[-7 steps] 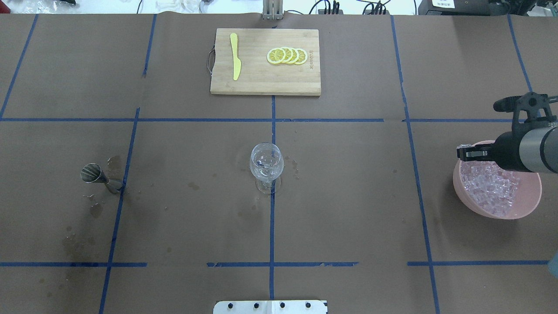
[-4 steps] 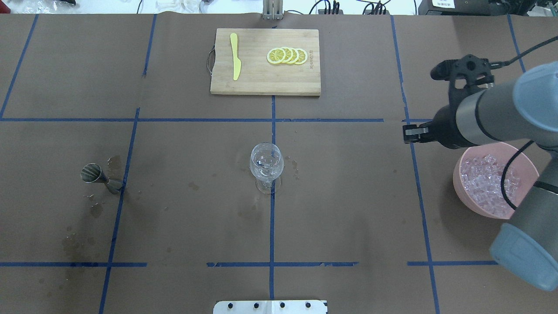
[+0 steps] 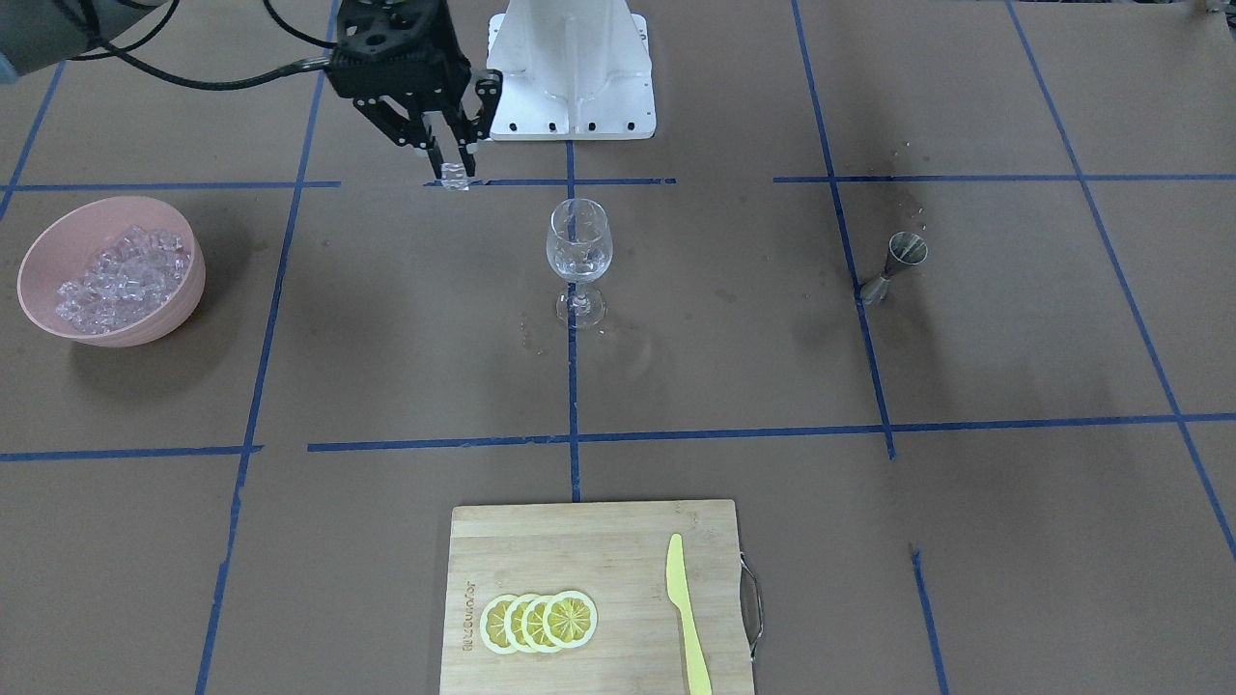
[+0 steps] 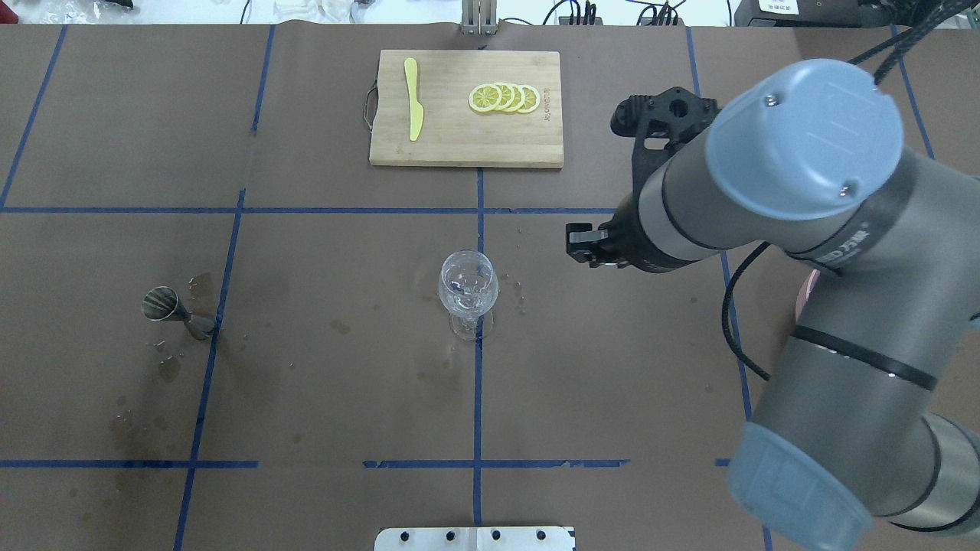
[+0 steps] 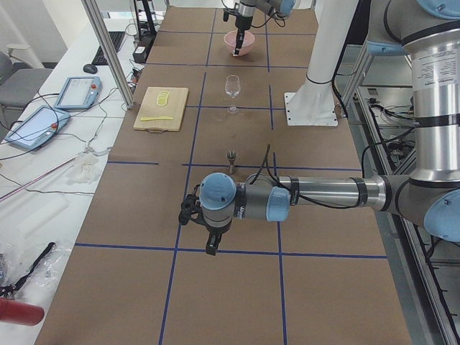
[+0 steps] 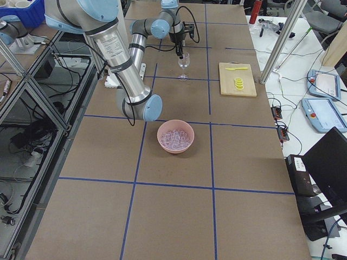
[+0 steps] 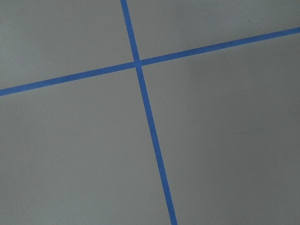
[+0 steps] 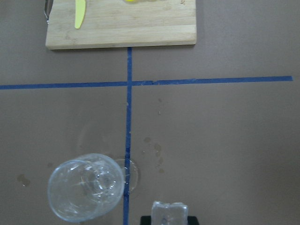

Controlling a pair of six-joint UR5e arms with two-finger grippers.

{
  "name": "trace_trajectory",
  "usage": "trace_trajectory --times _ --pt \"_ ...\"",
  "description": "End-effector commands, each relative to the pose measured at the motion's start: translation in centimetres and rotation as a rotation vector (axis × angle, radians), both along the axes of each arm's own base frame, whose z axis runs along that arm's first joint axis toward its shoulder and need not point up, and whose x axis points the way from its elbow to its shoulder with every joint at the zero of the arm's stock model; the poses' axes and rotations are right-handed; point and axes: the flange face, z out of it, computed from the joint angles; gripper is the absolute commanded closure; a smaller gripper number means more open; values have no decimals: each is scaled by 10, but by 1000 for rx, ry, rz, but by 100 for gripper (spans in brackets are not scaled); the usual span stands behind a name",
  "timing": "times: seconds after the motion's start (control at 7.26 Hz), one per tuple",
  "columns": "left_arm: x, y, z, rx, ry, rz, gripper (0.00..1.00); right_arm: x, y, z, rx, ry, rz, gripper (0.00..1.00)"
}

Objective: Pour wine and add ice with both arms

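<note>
My right gripper needs to let go of the clear ice cube inside the upright wine glass [image 3: 579,259] [image 8: 97,182], above the stem of the glass.
My right gripper [image 3: 452,172] is shut on one clear ice cube [image 3: 453,180] and hangs above the table, a little to the side of the wine glass [image 3: 578,246]. In the right wrist view the cube [image 8: 169,213] sits between the jaws, with the glass's mouth [image 8: 86,186] to its left. The glass is upright at the table's centre [image 4: 468,287]. The heap of ice [image 3: 116,275] lies in the pink bowl [image 3: 145,330]. My left gripper [image 5: 210,248] shows only in the exterior left view, low over bare table; I cannot tell its state.
A steel jigger [image 4: 164,304] stands on the left side among wet stains. A wooden cutting board [image 4: 452,141] at the far edge holds a yellow knife [image 4: 413,99] and lemon slices [image 4: 504,98]. The right arm [image 4: 796,199] hides most of the bowl from overhead.
My right gripper has risen from over the pink bowl and swung left across the table toward the wine glass. The glass, jigger and board have not moved.
</note>
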Motion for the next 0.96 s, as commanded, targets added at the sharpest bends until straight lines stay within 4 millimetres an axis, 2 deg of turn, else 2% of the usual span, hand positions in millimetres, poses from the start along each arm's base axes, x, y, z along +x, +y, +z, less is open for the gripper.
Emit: trace_trajectory --times 0.0,0.14,0.28,0.83 --pt "0 1 0 1 0 0 0 -64 5 -37 -2 25 62 100" --pt "0 1 0 1 0 0 0 -81 4 -44 -1 38 71 100" --pt "0 0 -1 2 0 0 0 -90 2 -43 13 57 87 100" --pt "0 0 -1 2 0 0 0 -101 3 -41 20 77 89 100"
